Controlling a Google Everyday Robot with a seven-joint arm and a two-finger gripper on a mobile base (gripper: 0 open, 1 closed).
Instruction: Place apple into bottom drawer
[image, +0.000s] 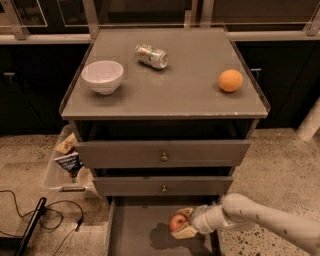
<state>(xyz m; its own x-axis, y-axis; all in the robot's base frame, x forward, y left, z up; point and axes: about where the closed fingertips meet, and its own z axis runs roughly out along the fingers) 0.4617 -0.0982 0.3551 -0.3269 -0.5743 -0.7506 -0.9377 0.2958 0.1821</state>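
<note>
My gripper needs to lower the apple and then release it on the bottom drawer's inside (179, 240), slightly past the middle toward the side of the white arm. The apple is still held well above the inside bottom of that drawer.
The red apple (177, 221) with yellowish patches sits between the fingers of my gripper (182, 223), which is shut on it. The white arm comes in from the lower right. The gripper holds the apple well above the floor of the bottom drawer (131, 231), which is pulled open at the bottom of the grey cabinet. The apple's shadow falls on the drawer floor below it. The two upper drawers with round knobs are nearly shut.
On the cabinet top (170, 95) are a white bowl (102, 76), a crushed can (151, 55) lying on its side and an orange (230, 80). A clear bin with snack packets (66, 161) stands on the floor at the left, with black cables (30, 220) beside it.
</note>
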